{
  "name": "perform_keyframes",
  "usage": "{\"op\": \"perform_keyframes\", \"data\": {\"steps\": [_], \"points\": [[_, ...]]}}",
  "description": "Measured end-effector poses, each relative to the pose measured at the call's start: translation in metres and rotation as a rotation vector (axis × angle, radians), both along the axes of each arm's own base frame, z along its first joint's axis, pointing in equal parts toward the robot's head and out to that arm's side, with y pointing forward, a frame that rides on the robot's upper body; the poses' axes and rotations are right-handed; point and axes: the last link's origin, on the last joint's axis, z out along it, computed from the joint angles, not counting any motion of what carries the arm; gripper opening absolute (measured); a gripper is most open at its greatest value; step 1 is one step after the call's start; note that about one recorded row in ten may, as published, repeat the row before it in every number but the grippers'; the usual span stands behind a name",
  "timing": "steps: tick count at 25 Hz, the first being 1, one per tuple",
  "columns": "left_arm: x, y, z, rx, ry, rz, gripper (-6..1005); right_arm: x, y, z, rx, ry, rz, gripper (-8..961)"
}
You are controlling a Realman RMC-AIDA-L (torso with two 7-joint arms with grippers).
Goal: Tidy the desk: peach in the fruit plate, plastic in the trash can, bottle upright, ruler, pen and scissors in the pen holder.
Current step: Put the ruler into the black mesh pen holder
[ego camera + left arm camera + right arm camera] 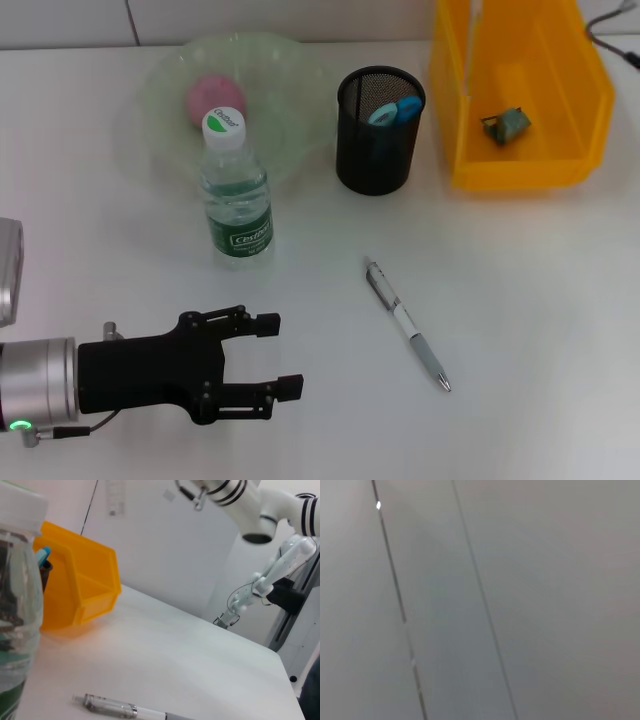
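Observation:
The robot's right gripper should release the ruler inside the black mesh pen holder [382,92], just behind the blue-handled scissors.
My left gripper [284,354] is open and empty near the table's front left, in front of the upright water bottle [236,193]. The bottle has a white cap and green label; it also shows in the left wrist view [15,610]. A silver and white pen [407,323] lies on the table right of the gripper, seen too in the left wrist view [120,709]. A pink peach [214,96] sits in the clear green fruit plate [290,70]. The black mesh pen holder [378,135] holds blue-handled items [396,110]. The yellow bin [520,95] holds a crumpled piece of plastic [507,125]. My right gripper is out of view.
The right arm's white links [260,505] hang high above the table's far side in the left wrist view. The right wrist view shows only a plain grey wall [520,600]. The yellow bin also shows in the left wrist view [80,587].

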Motion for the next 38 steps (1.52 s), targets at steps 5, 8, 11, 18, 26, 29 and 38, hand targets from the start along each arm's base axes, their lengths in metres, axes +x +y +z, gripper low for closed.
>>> {"op": "perform_keyframes", "data": {"steps": [5,8,11,18,26,29,38], "points": [[0.001,0.0,-0.001,0.012,-0.004,-0.018,844,-0.003,0.008,-0.031,0.068,0.067,-0.025,379],[0.002,0.0,-0.001,0.012,-0.005,-0.023,844,-0.008,0.01,-0.048,0.12,0.058,-0.026,379],[0.003,0.0,-0.002,0.014,-0.004,-0.032,844,-0.013,0.011,-0.064,0.19,0.03,-0.027,379],[0.003,-0.002,-0.005,0.026,-0.003,-0.054,844,-0.015,0.004,-0.093,0.289,-0.077,-0.034,380],[0.007,0.0,-0.007,0.032,-0.007,-0.077,845,-0.012,0.006,-0.101,0.305,-0.129,-0.065,398],[0.008,0.0,-0.009,0.035,-0.014,-0.086,845,-0.015,0.01,-0.103,0.309,-0.155,-0.062,405],[0.015,0.003,-0.01,0.031,-0.038,-0.101,845,-0.014,0.008,-0.108,0.335,-0.209,-0.044,424]]}}
